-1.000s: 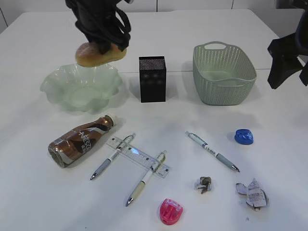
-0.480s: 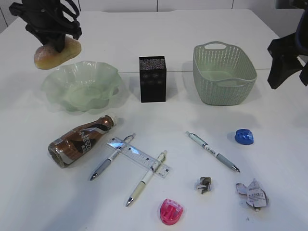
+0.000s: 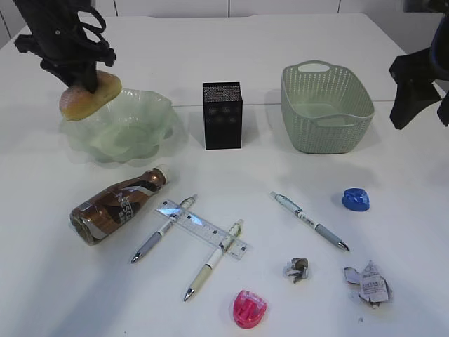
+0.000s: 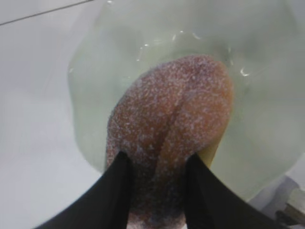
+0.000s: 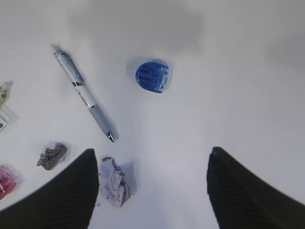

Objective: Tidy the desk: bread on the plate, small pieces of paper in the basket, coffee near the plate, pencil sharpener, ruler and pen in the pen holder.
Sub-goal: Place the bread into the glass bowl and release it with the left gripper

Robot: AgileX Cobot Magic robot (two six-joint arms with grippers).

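My left gripper is to let go of the sugared bread in the hollow middle of the pale green plate [image 3: 125,126] [image 4: 188,95].
My left gripper [image 3: 83,78] is shut on the sugared bread [image 3: 90,94] [image 4: 176,124], holding it over the left rim of the pale green plate [image 3: 133,126] [image 4: 267,119]. My right gripper [image 3: 419,88] [image 5: 152,157] is open and empty, high at the right. On the table lie a coffee bottle [image 3: 116,203] on its side, a clear ruler [image 3: 203,229], three pens [image 3: 163,229] [image 3: 212,260] [image 3: 309,220], a blue sharpener [image 3: 355,199] [image 5: 152,77], a pink sharpener [image 3: 249,309] and two paper scraps [image 3: 297,269] [image 3: 367,282]. The black pen holder [image 3: 222,115] and green basket [image 3: 325,107] stand at the back.
The ruler lies across two pens to the right of the bottle. In the right wrist view a pen [image 5: 83,93] and both paper scraps [image 5: 113,183] [image 5: 51,156] lie below the gripper. The table's far edge runs behind the plate and basket.
My left gripper carried the bread from above the plate's back out to the left, then came down and right to the plate's left rim. The right arm has not moved.
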